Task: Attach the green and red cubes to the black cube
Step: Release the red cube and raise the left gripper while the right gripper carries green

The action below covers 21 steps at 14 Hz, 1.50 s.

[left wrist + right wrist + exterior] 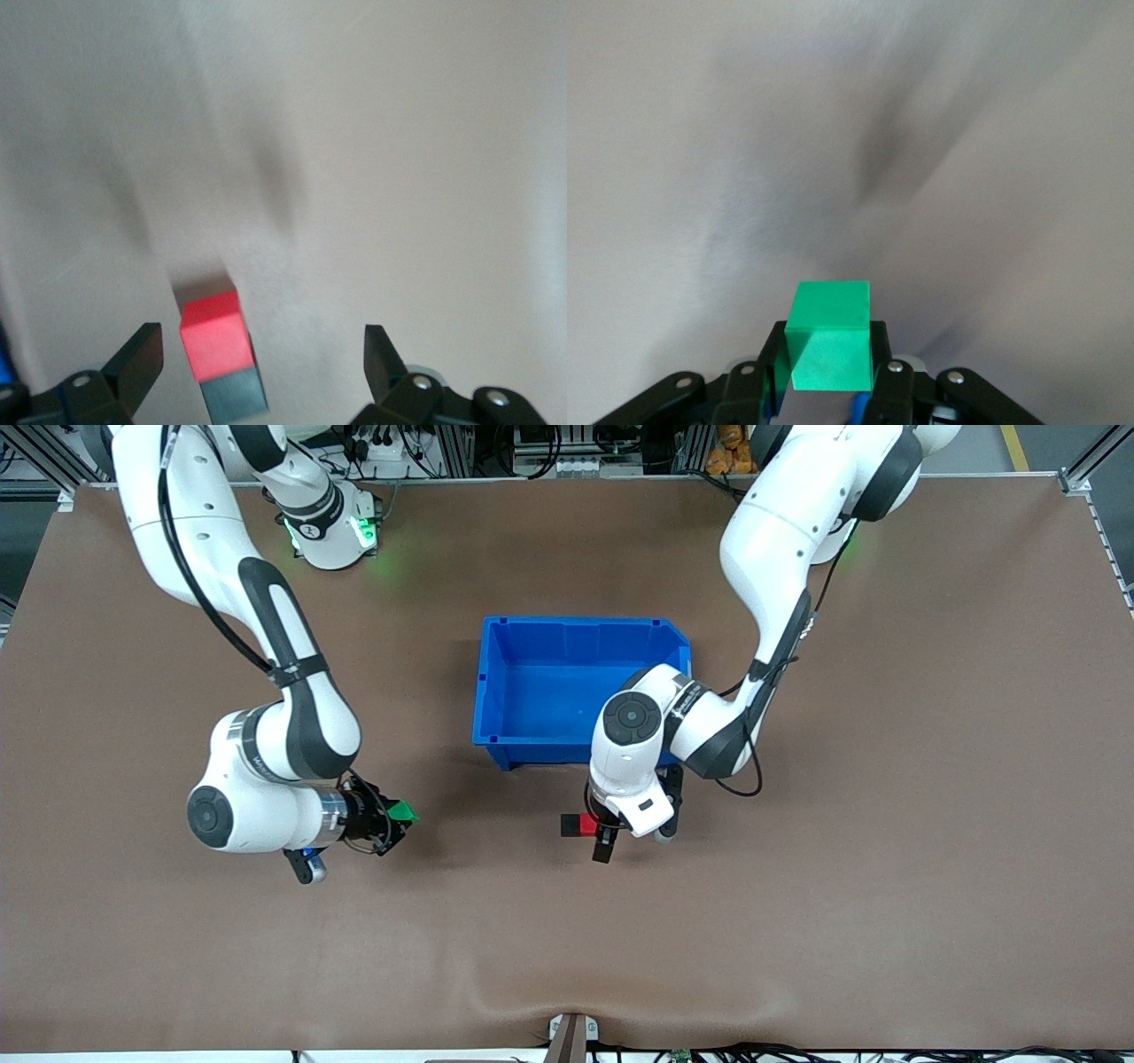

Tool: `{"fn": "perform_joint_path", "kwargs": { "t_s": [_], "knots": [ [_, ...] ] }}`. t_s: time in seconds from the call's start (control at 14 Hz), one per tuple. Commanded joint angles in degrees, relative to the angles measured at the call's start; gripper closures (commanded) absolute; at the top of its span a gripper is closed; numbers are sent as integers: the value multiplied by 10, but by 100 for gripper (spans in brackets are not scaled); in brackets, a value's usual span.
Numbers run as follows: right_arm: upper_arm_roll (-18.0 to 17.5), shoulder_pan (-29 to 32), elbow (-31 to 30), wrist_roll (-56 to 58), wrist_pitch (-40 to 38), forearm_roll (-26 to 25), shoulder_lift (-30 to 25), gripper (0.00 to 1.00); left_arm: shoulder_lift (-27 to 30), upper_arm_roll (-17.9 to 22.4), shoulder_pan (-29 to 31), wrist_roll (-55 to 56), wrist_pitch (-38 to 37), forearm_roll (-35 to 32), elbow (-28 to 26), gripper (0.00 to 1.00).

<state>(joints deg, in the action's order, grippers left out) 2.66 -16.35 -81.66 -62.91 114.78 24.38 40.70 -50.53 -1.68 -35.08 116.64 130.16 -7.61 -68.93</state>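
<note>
Next, I release the green cube from my right gripper on the table (548,828) against the side of the black cube opposite the red cube.
The red cube (585,825) lies on the brown table, joined to the black cube (569,825) on its side toward the right arm's end. My left gripper (602,828) hangs low over the pair and is open. In the left wrist view the red cube (211,336) and the dark cube (232,394) lie between the spread fingers (142,359), closer to one finger and touching neither. My right gripper (394,819) hovers above the table toward the right arm's end, shut on the green cube (403,811). The green cube (830,341) sticks out from between the right gripper's fingertips.
A blue bin (485,682) stands in the middle of the table, farther from the front camera than the red and black pair. Part of the bin is covered by the left arm's wrist (633,722). Brown table surface lies between the two grippers.
</note>
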Motion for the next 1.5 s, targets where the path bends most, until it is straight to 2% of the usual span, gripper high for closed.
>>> {"fn": "perform_joint_path", "kwargs": {
  "t_s": [0.0,0.21,0.36,0.78,1.0,1.07,1.21,1.42],
  "knots": [
    [3,-27,-1,-71,46,28,1,100,46,4,7,-59,-26,-11,-17,0],
    [3,-42,-1,-128,82,65,11,100,78,3,44,-139,-69,-11,-22,0],
    [3,-54,-1,-160,105,69,15,100,112,3,73,-190,-89,-10,-44,0],
    [3,-103,0,-274,209,79,45,100,232,-4,144,-358,-85,-6,-182,0],
    [3,-120,0,-304,259,79,61,100,310,-30,191,-417,-80,10,-264,0],
    [3,-128,4,-310,267,79,66,100,333,-45,202,-436,-80,16,-290,0],
    [3,-137,11,-324,268,79,74,100,380,-52,209,-470,-80,16,-342,0],
    [3,-152,26,-349,269,78,90,100,416,-54,245,-535,-82,22,-352,0]
  ]
}}
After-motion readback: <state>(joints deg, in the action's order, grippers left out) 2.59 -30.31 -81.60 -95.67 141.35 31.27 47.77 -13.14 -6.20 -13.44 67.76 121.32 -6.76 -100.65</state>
